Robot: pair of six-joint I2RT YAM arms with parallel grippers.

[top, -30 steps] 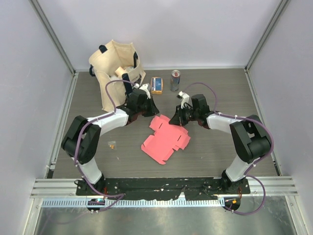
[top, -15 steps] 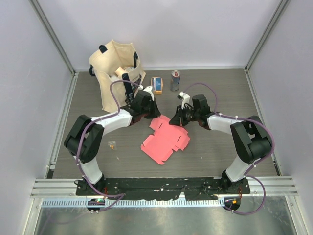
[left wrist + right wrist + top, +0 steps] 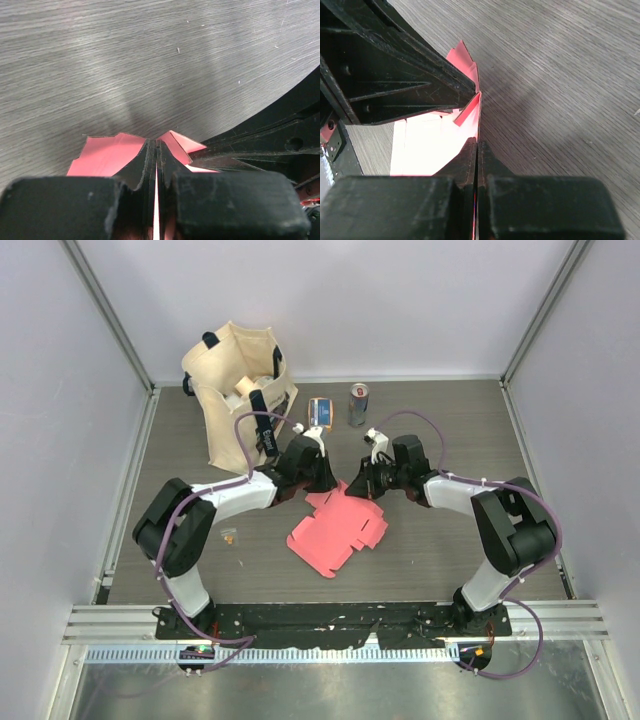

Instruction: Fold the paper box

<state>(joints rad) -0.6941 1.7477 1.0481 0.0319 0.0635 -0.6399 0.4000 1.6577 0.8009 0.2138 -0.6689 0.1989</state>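
Note:
The card's small flap sticks out beside the shut fingers of the robot's left gripper, so that gripper should open and take the card's corner (image 3: 171,137) with the flap inside.
The paper box (image 3: 338,528) lies unfolded on the table as a flat pinkish-red card with flaps. My left gripper (image 3: 324,484) is at its far edge, shut on a thin raised flap; in the left wrist view the card (image 3: 104,153) spreads to either side of the pinched jaws (image 3: 156,146). My right gripper (image 3: 358,487) is just to the right of it on the same far edge. It is shut on the card edge (image 3: 479,107), which runs up between its jaws (image 3: 478,144). The two grippers nearly touch, and the left one's fingers (image 3: 405,80) fill the upper left of the right wrist view.
A beige tote bag (image 3: 238,390) stands at the back left. An orange-and-blue packet (image 3: 320,413) and a small can (image 3: 358,404) sit behind the grippers. A tiny orange object (image 3: 230,535) lies left of the card. Grey walls enclose the table on three sides.
My left gripper has moved right and slightly nearer, onto the card's far flap beside the right gripper. The card shifted slightly. The right arm has stayed put.

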